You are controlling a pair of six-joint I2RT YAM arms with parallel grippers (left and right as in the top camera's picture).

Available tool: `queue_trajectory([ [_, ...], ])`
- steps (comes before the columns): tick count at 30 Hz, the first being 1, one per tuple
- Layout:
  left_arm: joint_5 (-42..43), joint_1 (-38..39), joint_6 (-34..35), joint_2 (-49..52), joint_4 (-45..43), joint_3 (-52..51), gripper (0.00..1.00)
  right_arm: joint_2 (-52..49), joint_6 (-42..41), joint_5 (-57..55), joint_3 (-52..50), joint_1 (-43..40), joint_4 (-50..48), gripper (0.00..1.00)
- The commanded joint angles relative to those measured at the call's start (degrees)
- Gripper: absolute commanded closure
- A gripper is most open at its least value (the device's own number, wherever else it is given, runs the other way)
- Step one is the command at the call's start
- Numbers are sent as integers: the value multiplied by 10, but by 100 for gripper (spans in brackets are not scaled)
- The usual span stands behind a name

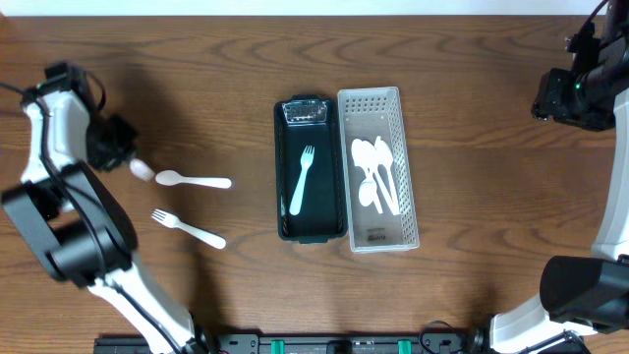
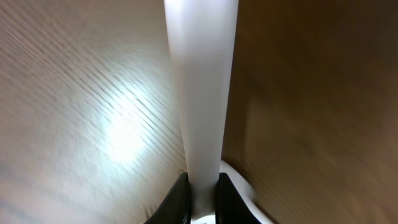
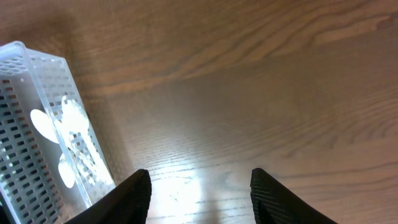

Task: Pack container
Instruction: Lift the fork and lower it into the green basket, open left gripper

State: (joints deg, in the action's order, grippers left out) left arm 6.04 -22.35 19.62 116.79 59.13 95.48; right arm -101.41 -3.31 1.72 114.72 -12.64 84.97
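I will use my left gripper to set the white plastic utensil down inside the dark green container (image 1: 320,171), between its light blue fork and the white basket.
A dark green container (image 1: 283,167) stands at the table's middle with a light blue fork (image 1: 302,182) lying in it. My left gripper (image 1: 120,147) is at the far left, shut on a white plastic utensil (image 2: 202,87). The handle runs straight out from the jaws (image 2: 202,182), and one end of the utensil shows in the overhead view (image 1: 142,169). I cannot tell which kind of utensil it is. A white spoon (image 1: 193,181) and a white fork (image 1: 188,228) lie on the table to its right. My right gripper (image 1: 552,98) is open and empty at the far right (image 3: 199,180).
A white perforated basket (image 1: 405,167) holding several white spoons stands against the container's right side. It also shows at the left of the right wrist view (image 3: 37,124). The table is dark wood (image 1: 491,197).
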Motion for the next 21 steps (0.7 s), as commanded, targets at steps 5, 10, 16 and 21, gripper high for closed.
queue_trajectory([
  [5,25,191,-37,-189,17,9,94,2,8,-2,7,-5,-5,45],
  [10,25,336,-37,-227,-1,9,95,2,8,-2,7,-5,-5,45],
  [16,23,453,-37,-180,-16,8,94,2,8,-2,7,-5,-3,45],
  [21,24,492,-34,-99,-15,7,94,2,8,-2,7,-5,-2,45],
])
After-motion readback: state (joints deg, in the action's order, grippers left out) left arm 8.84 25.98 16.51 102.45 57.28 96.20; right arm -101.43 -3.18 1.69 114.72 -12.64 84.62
